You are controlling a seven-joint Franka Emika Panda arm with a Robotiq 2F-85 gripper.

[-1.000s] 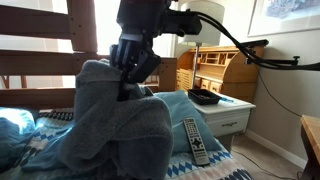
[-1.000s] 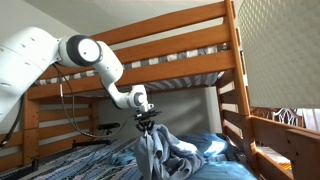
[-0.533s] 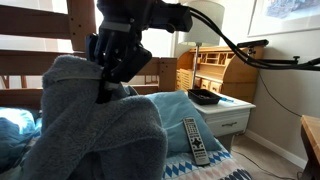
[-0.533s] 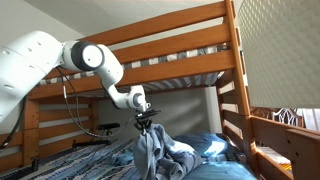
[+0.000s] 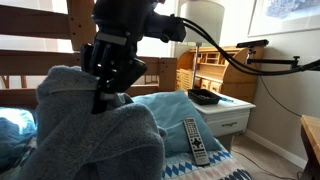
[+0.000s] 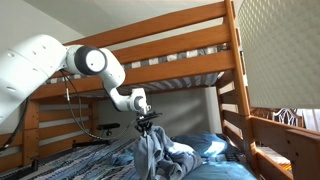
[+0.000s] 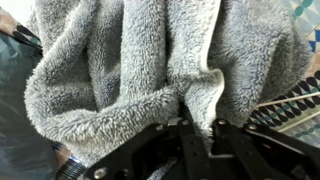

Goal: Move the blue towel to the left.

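Note:
I need to release the blue towel on the patterned blanket (image 5: pixel 66 169), just before the blue bedding's front.
The blue towel (image 5: pixel 90 130) is a thick fluffy grey-blue cloth. It hangs in a tall bunch from my gripper (image 5: pixel 105 88) above the bed. In an exterior view the towel (image 6: pixel 152 152) drapes down from the gripper (image 6: pixel 147 123) onto the bedding. In the wrist view the towel (image 7: pixel 130 60) fills the frame and a fold of it is pinched between my two black fingers (image 7: pixel 197 118). The gripper is shut on the towel.
A wooden bunk bed frame (image 6: pixel 190 45) stands over the mattress. A remote control (image 5: pixel 195 140) lies on the patterned blanket. A white nightstand (image 5: pixel 225 112) and a wooden desk (image 5: pixel 215 65) stand beyond the bed. More blue bedding (image 6: pixel 215 150) lies beside the towel.
My gripper has carried the towel leftward in an exterior view, with the towel swinging along. The remote has not moved.

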